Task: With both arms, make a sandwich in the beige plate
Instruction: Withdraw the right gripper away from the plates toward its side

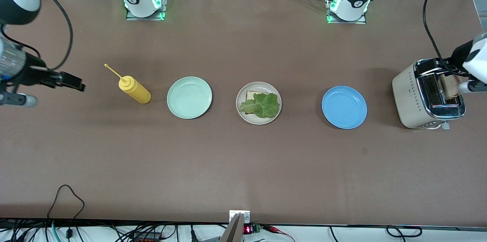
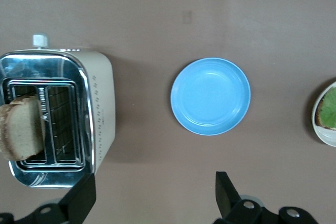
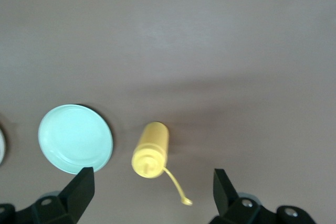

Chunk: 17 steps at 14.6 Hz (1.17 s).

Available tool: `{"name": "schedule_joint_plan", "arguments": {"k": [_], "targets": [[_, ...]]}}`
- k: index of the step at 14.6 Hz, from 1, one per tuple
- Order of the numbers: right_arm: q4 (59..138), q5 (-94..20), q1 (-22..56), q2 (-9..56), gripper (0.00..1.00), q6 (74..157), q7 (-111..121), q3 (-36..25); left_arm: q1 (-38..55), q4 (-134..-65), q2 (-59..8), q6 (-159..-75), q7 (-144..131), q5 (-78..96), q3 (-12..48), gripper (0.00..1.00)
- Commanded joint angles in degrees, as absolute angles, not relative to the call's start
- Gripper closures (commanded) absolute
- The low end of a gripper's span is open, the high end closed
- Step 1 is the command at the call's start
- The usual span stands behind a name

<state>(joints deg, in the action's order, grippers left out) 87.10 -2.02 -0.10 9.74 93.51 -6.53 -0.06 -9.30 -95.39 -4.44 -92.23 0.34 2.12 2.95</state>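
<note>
The bread slice's top part (image 1: 454, 87) (image 2: 10, 131) sticks up out of the toaster's slot, and my left gripper will grab it next.
The beige plate (image 1: 259, 121) sits mid-table between two other plates. On it lies one toasted bread slice (image 1: 251, 95) with a ruffled lettuce leaf (image 1: 263, 105) on top. A second bread slice (image 1: 451, 86) (image 2: 21, 129) stands in a slot of the toaster (image 1: 414, 95) (image 2: 100, 108) at the left arm's end. My left gripper (image 2: 152, 195) hangs open and empty over the table beside the toaster. My right gripper (image 1: 74, 81) (image 3: 152, 190) is open and empty, up in the air over the table by the mustard bottle. The beige plate's edge (image 2: 321, 127) shows in the left wrist view.
A yellow mustard bottle (image 1: 135, 89) (image 3: 151, 148) stands toward the right arm's end, its cap hanging on a strap. A mint-green plate (image 1: 189, 97) (image 3: 75, 138) lies between it and the beige plate. A blue plate (image 1: 344, 107) (image 2: 211, 96) lies between the beige plate and the toaster.
</note>
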Motion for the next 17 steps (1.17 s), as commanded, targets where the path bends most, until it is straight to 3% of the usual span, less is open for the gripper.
{"name": "schedule_joint_plan", "arguments": {"k": [1,5,17], "targets": [[89.03,0.70,2.11,5.72,0.00,90.80,-6.06,-2.28,-12.12,-91.24,-8.25,-90.88,1.14,1.93,3.16,0.00],[88.68,0.79,1.06,4.13,0.00,86.76,-5.54,-2.72,-14.94,-90.09,-10.81,-90.53,1.75,1.93,3.16,0.00],[88.95,0.79,0.44,6.59,0.00,85.96,-1.67,-2.64,-11.78,-90.17,-12.66,-89.65,1.94,2.90,4.31,0.00]]}}
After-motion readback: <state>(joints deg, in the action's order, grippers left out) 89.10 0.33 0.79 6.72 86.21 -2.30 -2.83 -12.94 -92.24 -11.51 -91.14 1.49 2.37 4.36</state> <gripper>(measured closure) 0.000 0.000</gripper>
